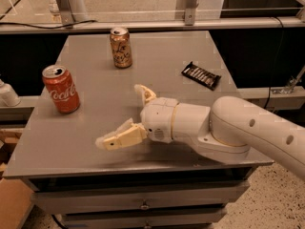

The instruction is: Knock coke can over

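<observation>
The middle of the red coke can (64,92), below its top rim, is next for my gripper, which should go to the table's edge and close around it there.
The red coke can (60,88) with white script stands upright at the left edge of the grey table (95,137). My gripper (120,116) is open and empty over the table's front middle, to the right of the can and a little nearer the front edge. Its cream fingers (119,137) spread wide, one pointing left toward the can's side, the other pointing to the back. There is a clear gap between the gripper and the can.
A bronze-brown can (120,47) stands upright at the back of the table. A dark snack packet (201,75) lies at the back right. A white object (7,94) sits off the table's left edge. My white arm comes in from the right.
</observation>
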Tool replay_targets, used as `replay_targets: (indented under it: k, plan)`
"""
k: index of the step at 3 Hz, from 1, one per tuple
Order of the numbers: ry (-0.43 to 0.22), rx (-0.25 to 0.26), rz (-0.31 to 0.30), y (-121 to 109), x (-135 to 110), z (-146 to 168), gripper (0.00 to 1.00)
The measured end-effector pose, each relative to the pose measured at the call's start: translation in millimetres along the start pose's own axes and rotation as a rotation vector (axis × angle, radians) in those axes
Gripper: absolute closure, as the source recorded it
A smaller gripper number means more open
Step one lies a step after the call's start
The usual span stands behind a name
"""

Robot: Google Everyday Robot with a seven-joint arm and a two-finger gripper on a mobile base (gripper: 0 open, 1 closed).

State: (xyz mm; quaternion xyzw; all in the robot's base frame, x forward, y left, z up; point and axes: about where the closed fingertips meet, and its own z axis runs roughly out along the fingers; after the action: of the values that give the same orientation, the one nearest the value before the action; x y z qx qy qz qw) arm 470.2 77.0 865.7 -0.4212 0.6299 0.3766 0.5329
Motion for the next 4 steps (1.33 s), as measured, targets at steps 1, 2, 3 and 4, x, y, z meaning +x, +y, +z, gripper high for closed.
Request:
replay_targets:
  k: [1, 2, 3, 4]
  plan:
    - [-0.025, 0.042, 0.016, -10.0, -0.4, 27.7, 0.0]
    - [-0.044, 0.046, 0.014, -18.8, -11.2, 55.7, 0.0]
    - [-0.062, 0.031, 0.007, -23.4, -23.0, 86.3, 0.0]
    - [-0.065, 0.007, 0.004, -27.2, -29.0, 114.4, 0.0]
